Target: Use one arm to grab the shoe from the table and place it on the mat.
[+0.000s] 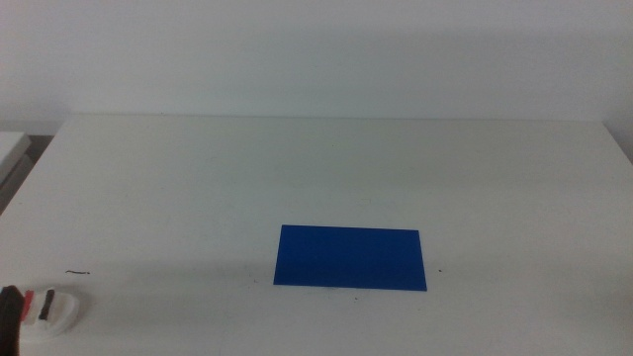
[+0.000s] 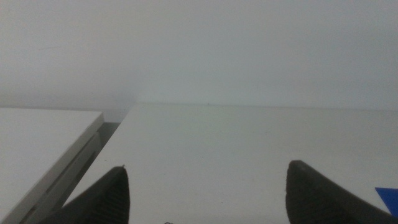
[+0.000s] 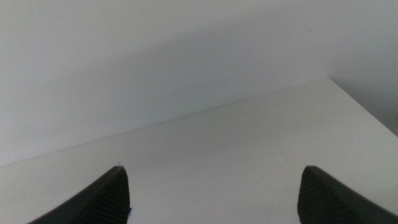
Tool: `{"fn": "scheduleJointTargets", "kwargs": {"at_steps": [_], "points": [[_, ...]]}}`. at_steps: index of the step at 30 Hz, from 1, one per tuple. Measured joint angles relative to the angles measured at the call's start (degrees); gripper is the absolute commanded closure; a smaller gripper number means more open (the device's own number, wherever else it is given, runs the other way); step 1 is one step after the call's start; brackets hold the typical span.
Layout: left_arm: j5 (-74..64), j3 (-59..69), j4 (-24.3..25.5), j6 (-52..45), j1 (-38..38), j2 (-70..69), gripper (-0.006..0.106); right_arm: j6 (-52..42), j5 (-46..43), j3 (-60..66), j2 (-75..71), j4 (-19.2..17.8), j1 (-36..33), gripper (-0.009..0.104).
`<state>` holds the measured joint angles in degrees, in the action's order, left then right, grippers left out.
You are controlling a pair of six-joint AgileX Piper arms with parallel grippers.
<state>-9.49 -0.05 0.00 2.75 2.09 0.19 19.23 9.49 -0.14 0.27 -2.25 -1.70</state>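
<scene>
I move my left gripper to the white shoe next and close it on the shoe's back part [image 1: 21, 309], just behind its red strap.
The shoe [image 1: 47, 314] lies at the table's near left corner in the middle view, white with a red strap and dark straps, partly cut off by the picture's edge. The deep-blue mat [image 1: 350, 257] lies flat near the middle of the white table [image 1: 326, 168], well to the right of the shoe. Only a dark jaw tip of my left gripper shows beside the shoe in the middle view. My left gripper [image 2: 208, 167] is open and empty above the table, and a sliver of the mat [image 2: 389, 196] shows beside one jaw. My right gripper [image 3: 212, 169] is open and empty above bare table.
A second white surface [image 2: 37, 143] stands beside the table's left edge, with a dark gap between them. A small dark mark [image 1: 77, 272] lies on the table near the shoe. A plain white wall [image 1: 316, 49] rises behind the table.
</scene>
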Motion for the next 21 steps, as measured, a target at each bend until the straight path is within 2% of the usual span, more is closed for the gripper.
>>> {"fn": "scheduleJointTargets", "kwargs": {"at_steps": [6,12,15,21], "points": [[-1.5,-2.8,0.0,0.0,0.3,4.3,0.019,0.0,0.0,0.0,0.0,0.0,0.0,0.016],[-11.2,-20.8,0.0,3.0,2.5,21.9,0.019,0.0,0.0,0.0,0.0,0.0,0.0,0.016],[-21.0,-30.2,2.5,10.0,4.2,29.9,0.019,0.0,0.0,0.0,0.0,0.0,0.0,0.016],[-48.3,-46.9,6.0,32.3,7.6,44.4,0.019,0.0,0.0,0.0,0.0,0.0,0.0,0.016]]}}
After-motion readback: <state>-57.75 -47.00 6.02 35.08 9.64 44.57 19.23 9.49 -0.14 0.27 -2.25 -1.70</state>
